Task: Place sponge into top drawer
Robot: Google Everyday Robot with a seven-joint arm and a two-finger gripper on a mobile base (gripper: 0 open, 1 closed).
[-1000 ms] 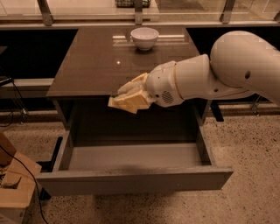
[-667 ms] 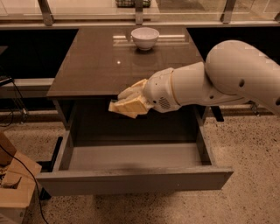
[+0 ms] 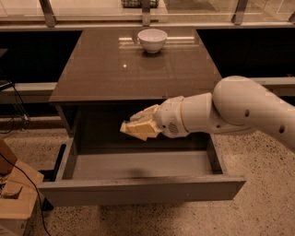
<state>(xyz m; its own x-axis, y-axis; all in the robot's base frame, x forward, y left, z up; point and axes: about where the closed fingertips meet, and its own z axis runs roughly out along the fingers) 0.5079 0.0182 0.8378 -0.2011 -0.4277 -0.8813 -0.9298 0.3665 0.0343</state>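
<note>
My gripper has the sponge above the drawer's front half. It will let it go on the middle of the open top drawer's grey bottom (image 3: 144,161).
The top drawer (image 3: 138,190) is pulled wide open under the brown-topped cabinet (image 3: 106,69). Its light grey inside (image 3: 143,165) holds nothing. My gripper (image 3: 137,127) reaches in from the right on a thick white arm (image 3: 239,110). It hangs above the front half of the drawer, just below the cabinet's front edge. It is shut on the sponge (image 3: 134,130), which shows as a pale yellow block between the fingers. The sponge's dark green layer is hidden.
A white bowl (image 3: 152,40) stands at the back of the cabinet top. A cardboard box and a black cable (image 3: 20,117) are on the speckled floor at the left. A rail with metal posts (image 3: 146,11) runs behind.
My gripper has come down with the sponge from the level of the cabinet's front edge to a spot lower over the open drawer. The drawer and bowl have not moved.
</note>
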